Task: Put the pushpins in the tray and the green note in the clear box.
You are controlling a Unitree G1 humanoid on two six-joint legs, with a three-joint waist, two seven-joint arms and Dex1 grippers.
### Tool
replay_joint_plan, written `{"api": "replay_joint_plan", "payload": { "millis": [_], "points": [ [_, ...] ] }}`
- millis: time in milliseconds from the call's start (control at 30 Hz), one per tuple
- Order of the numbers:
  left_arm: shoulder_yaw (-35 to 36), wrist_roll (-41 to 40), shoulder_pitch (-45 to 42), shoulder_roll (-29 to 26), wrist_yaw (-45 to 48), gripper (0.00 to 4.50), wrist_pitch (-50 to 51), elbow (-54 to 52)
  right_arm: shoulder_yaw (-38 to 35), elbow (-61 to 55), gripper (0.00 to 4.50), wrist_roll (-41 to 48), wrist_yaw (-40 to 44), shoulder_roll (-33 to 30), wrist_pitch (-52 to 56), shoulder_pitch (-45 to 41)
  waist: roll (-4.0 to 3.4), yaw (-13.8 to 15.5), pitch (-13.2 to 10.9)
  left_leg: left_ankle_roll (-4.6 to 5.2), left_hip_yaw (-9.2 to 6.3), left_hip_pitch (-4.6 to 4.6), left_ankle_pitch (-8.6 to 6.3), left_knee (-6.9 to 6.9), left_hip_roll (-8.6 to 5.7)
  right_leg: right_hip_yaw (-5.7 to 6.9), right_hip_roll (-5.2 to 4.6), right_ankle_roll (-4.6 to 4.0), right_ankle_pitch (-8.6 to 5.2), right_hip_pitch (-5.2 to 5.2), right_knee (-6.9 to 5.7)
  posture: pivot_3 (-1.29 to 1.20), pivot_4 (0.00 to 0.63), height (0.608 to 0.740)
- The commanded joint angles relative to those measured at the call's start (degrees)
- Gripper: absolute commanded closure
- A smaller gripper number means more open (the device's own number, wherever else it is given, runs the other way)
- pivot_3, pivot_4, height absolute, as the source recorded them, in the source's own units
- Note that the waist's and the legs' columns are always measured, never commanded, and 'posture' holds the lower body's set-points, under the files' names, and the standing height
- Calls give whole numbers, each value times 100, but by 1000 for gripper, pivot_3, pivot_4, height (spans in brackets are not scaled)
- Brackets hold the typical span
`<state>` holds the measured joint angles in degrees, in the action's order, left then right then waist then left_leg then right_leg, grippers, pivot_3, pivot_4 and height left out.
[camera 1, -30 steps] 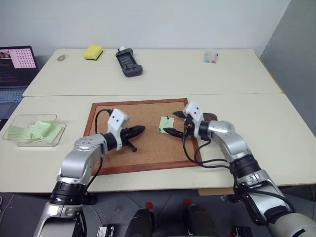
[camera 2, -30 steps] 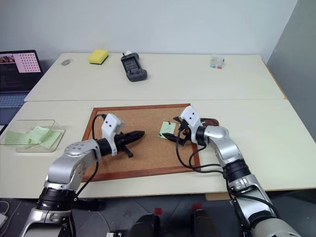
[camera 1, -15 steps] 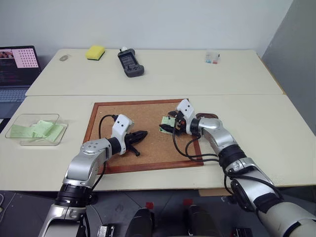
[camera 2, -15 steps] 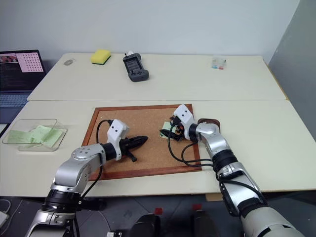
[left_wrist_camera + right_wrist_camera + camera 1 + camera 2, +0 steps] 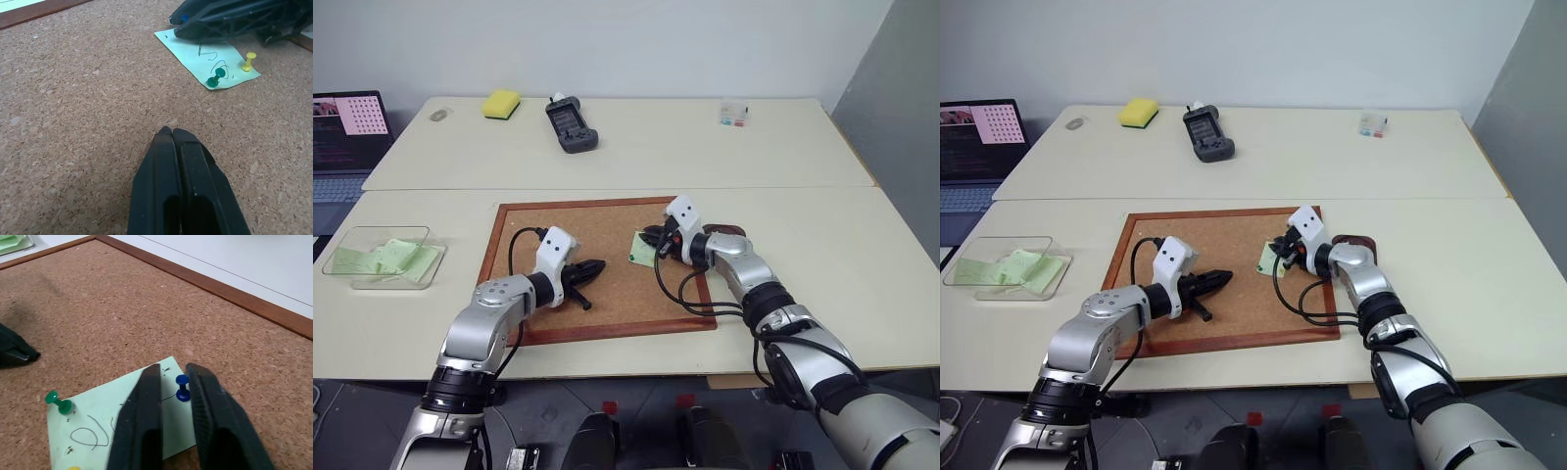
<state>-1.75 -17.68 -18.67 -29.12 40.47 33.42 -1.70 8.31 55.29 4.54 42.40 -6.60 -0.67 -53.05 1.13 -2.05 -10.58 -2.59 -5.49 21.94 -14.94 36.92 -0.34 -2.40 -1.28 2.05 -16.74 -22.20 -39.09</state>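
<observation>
The robot's right gripper needs to release the blue pushpin near the middle of the dark brown tray (image 5: 725, 241) next to the corkboard.
The green note (image 5: 643, 249) lies pinned on the corkboard, with a blue pushpin (image 5: 182, 387), a green pushpin (image 5: 215, 78) and a yellow pushpin (image 5: 249, 61) stuck in it. My right gripper (image 5: 173, 368) rests at the note's far edge, closing on the blue pushpin, which still stands in the paper. My left gripper (image 5: 597, 265) is shut and empty, low over bare cork to the left of the note. The dark brown tray (image 5: 1351, 240) sits just off the board's right edge, partly behind my right arm. The clear box (image 5: 382, 257) stands at the far left and holds pale green slips.
The wood-framed corkboard (image 5: 597, 220) covers the table's near middle. On the far table are a yellow sponge (image 5: 499, 102), a black handheld device (image 5: 571, 125) and a tiny clear case (image 5: 734, 113). A laptop (image 5: 342, 127) stands at the far left.
My right gripper moved forward over the note's far edge and went from open to nearly shut around the blue pushpin. The left gripper moved slightly toward the near edge.
</observation>
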Motion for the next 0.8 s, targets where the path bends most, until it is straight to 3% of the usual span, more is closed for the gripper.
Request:
{"api": "replay_joint_plan", "payload": {
  "millis": [33, 467, 800],
  "points": [
    [-72, 5, 28, 42, -10, 4500, 114, -51, -168, 16, 4461, -10, -54, 28, -146, -179, 0, 0, 0, 0, 0, 0, 0, 0, 0, 0, 0, 0, 0, 0, 0, 0, 150, 740],
    [-170, 263, -22, 136, -340, 4500, 121, 187, -360, -1129, 4461, 340, 487, -157, -91, 244, 0, 17, 0, 0, -2, 4, 0, 1, -3, 2, -2, 0, 0, 0, 1, 0, 150, 740],
    [-277, 371, -14, 176, -357, 4500, 136, 319, -518, -2133, 4461, 509, 255, -289, 394, 543, -10, 16, 6, 0, -4, -10, 1, 3, -2, 2, -1, 2, 3, 13, -5, 0, 150, 740]
  ]
}}
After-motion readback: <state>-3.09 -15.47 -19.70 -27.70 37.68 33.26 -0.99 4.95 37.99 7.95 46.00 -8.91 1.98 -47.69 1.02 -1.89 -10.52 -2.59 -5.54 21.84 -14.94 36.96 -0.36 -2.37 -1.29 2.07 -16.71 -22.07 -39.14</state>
